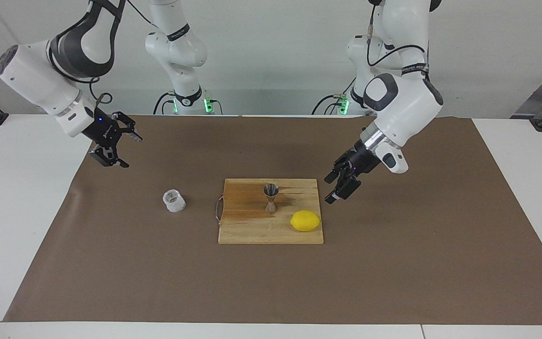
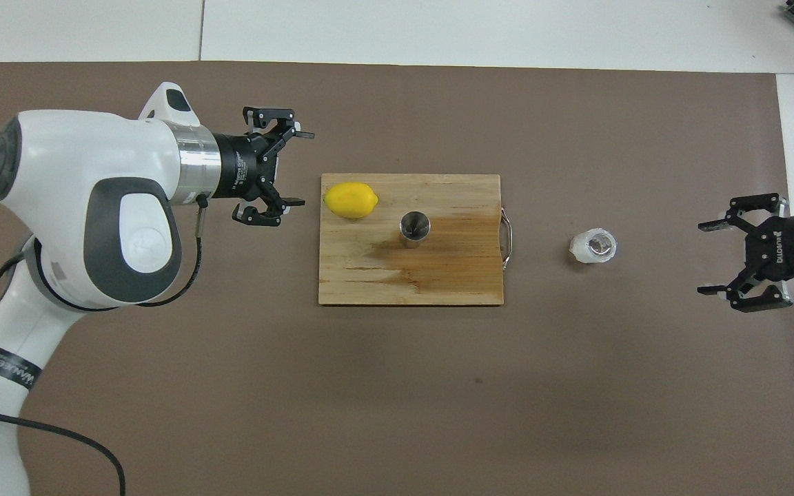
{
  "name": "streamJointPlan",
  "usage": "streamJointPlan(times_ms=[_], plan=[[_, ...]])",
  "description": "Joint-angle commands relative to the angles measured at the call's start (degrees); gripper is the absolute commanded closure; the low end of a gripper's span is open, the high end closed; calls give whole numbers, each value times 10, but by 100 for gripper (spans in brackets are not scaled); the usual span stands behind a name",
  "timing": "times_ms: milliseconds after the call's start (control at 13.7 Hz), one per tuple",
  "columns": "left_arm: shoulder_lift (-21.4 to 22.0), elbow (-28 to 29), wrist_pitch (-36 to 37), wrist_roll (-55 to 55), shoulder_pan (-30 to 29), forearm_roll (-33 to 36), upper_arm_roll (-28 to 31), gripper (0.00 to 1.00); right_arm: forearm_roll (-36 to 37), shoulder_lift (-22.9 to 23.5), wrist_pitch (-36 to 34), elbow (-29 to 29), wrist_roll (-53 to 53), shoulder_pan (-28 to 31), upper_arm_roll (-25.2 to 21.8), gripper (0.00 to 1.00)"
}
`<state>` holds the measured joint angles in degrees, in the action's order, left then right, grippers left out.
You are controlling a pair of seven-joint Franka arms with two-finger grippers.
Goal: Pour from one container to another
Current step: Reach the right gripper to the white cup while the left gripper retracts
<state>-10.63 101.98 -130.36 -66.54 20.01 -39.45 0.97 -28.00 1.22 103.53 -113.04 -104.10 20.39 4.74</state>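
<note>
The small clear faceted glass cup beside the board's metal handle is next, so next my right gripper moves to the sides (image 2: 589, 247) of it and closes there.
The small clear faceted glass cup (image 1: 174, 201) (image 2: 594, 246) stands on the brown mat, beside the board's handle toward the right arm's end. The steel hourglass jigger (image 1: 271, 197) (image 2: 415, 228) stands upright in the middle of the wooden cutting board (image 1: 252, 233) (image 2: 438, 286). My left gripper (image 1: 329, 190) (image 2: 302, 169) hangs open and empty over the mat, just off the board's edge at the left arm's end. My right gripper (image 1: 132, 151) (image 2: 704, 258) is open and empty over the mat's edge at the right arm's end, well apart from the cup.
A yellow lemon (image 1: 305, 221) (image 2: 351, 200) lies on the board's corner near the left gripper. A metal handle (image 1: 218, 210) (image 2: 506, 238) sticks out from the board toward the cup. White tabletop borders the mat.
</note>
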Motion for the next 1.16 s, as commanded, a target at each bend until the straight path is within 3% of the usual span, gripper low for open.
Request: streamJointPlan(times_ms=[0,146,364,582,801,1092], plan=[[-2,-57,114,16,-73,20,-4,0,-51,50,28,-3,-65,8,4,0],[1,-78,156,17,-109,21,-4,0,-130,79,46,-28,-82,15,4,0],[12,-88,189,42,-126,75,-4,0,-150,103,62,-38,-132,14,4,0],[25,-92,200,158,-118,135,-4,0,-207,163,53,-39,-217,20,4,0],[46,-87,209,254,-112,278,-10,0,-231,180,69,-39,-247,12,4,0],[77,-86,291,460,-112,357,-8,0,-263,199,112,-39,-289,5,7,0]])
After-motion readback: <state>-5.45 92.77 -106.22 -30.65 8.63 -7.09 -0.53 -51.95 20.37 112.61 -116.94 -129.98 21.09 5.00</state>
